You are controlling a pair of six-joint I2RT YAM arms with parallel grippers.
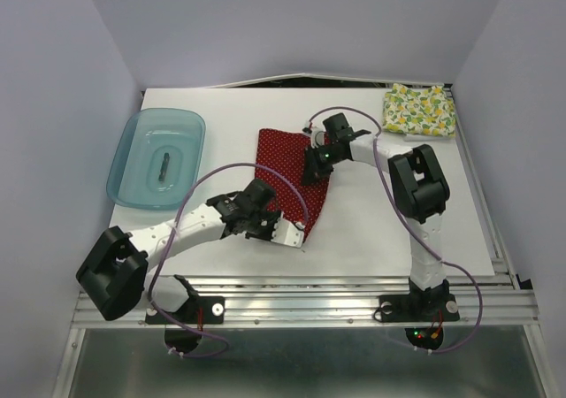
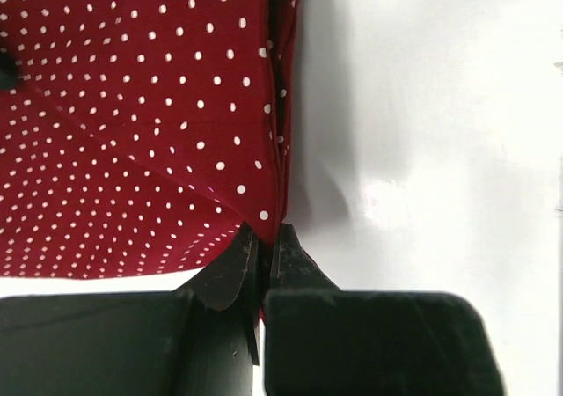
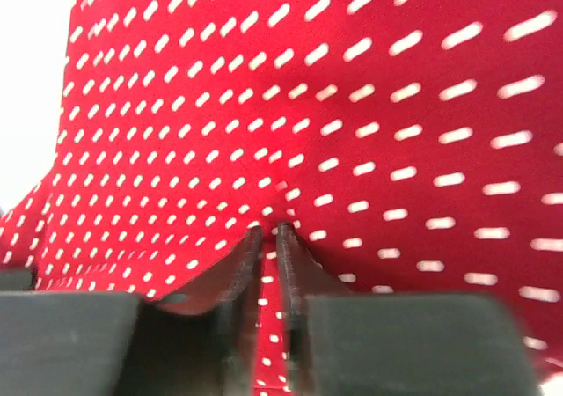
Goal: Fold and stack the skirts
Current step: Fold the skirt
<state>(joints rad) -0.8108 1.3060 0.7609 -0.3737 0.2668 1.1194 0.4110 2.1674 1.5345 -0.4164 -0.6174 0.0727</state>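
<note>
Next, my left gripper lets go of the hem just inside the dark red skirt's far edge (image 1: 275, 159), on the blue tray's side.
The dark red skirt (image 1: 285, 170) with white polka dots lies partly folded in the middle of the table. My left gripper (image 1: 281, 230) is at its near left corner, shut on the hem (image 2: 264, 231), and cloth bunches between the fingers. At the skirt's far right side is my right gripper (image 1: 315, 170). Its fingers stand a narrow slit apart, pinching a pucker of the red skirt (image 3: 271, 229); that view is blurred. The cream skirt (image 1: 418, 110) with the fruit print lies folded at the back right corner.
A translucent blue tray (image 1: 124, 181) sits at the left with a small dark object inside. Purple cables loop over both arms above the red skirt. The white tabletop (image 1: 398, 239) ends at a metal rail near the arm bases.
</note>
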